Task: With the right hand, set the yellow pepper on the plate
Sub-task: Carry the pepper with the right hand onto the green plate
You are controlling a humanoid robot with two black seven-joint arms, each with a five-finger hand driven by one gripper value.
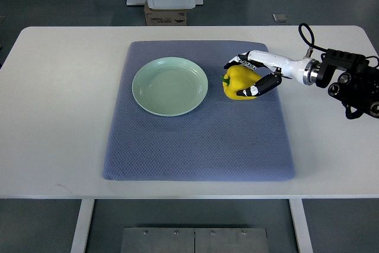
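Note:
My right gripper is going to release the yellow pepper so that it rests just off the middle of the pale green plate [182, 90].
A yellow pepper [238, 81] with a green stem is held in my right hand above the blue-grey mat [195, 134], to the right of the pale green plate [170, 86]. The plate holds nothing. My right hand [247, 75] comes in from the right edge and its white and black fingers [238, 61] curl around the pepper from above and below. The pepper is held up off the mat, a short gap from the plate's right rim. The left arm does not show.
The mat lies in the middle of a white table [53, 117]. A cardboard box [166, 16] and a white stand base sit on the floor beyond the table's far edge.

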